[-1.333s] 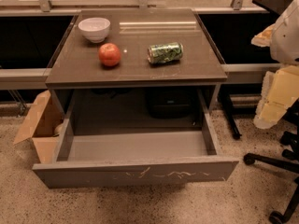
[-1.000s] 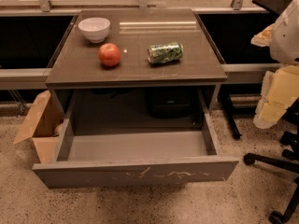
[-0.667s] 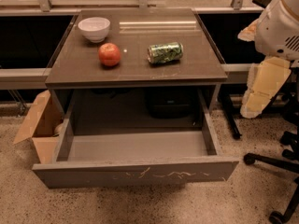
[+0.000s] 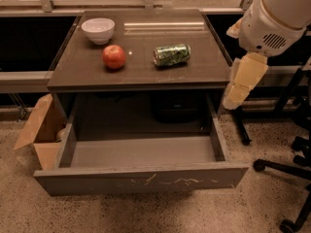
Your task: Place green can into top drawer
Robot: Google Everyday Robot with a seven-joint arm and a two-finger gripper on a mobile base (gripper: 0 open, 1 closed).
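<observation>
My gripper needs to grip the middle of the green can [image 4: 172, 55], between its ends, because the can needs to go into the top drawer.
The green can [image 4: 171, 55] lies on its side on the dark tabletop [image 4: 146, 74], right of centre. The top drawer [image 4: 141, 178] is pulled wide open below the tabletop, and its grey inside shows a black object at the back right; its front panel has pale scratches. My gripper [image 4: 233, 98] hangs at the right, off the table's right edge, below the white arm housing [image 4: 277, 18]. It is to the right of the can, apart from it, and holds nothing that I can see.
A red apple [image 4: 114, 57] and a white bowl [image 4: 98, 30] sit on the left half of the tabletop. A cardboard box [image 4: 36, 132] stands on the floor to the left of the drawer. Chair legs with castors [image 4: 286, 171] stand at the right.
My arm has swung left and in toward the table's right edge, so it looms larger in view. The can, apple, bowl and drawer have not moved.
</observation>
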